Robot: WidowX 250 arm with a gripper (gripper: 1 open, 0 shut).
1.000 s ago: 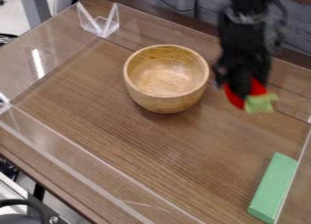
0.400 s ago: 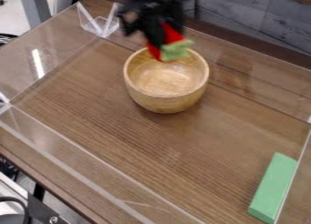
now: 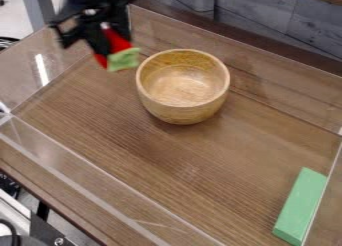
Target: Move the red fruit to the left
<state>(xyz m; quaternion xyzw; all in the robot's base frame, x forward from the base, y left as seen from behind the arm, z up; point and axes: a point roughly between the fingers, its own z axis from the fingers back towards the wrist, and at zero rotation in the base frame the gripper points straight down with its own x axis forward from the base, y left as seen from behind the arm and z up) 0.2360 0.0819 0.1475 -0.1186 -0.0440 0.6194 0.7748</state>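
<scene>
Next, my gripper needs to lower the red fruit, as it's too early to let go, and I need to leave it on the bare wood point(image 3: 90, 99) between the wooden bowl and the clear side.
The red fruit point(image 3: 118, 50), a small red strawberry with a green leafy end, hangs in my gripper point(image 3: 110, 45) above the table, left of the wooden bowl point(image 3: 183, 85). My black gripper is shut on it and blurred by motion. The fruit is clear of the wood surface and near the tray's back left corner.
A long flat green block point(image 3: 302, 205) lies at the front right. Clear acrylic walls point(image 3: 40, 65) ring the wooden table top, with a small clear stand point(image 3: 108, 22) at the back left.
My gripper has carried the red fruit from right of the bowl, over the bowl, to its left side. The bowl and green block have not moved.
</scene>
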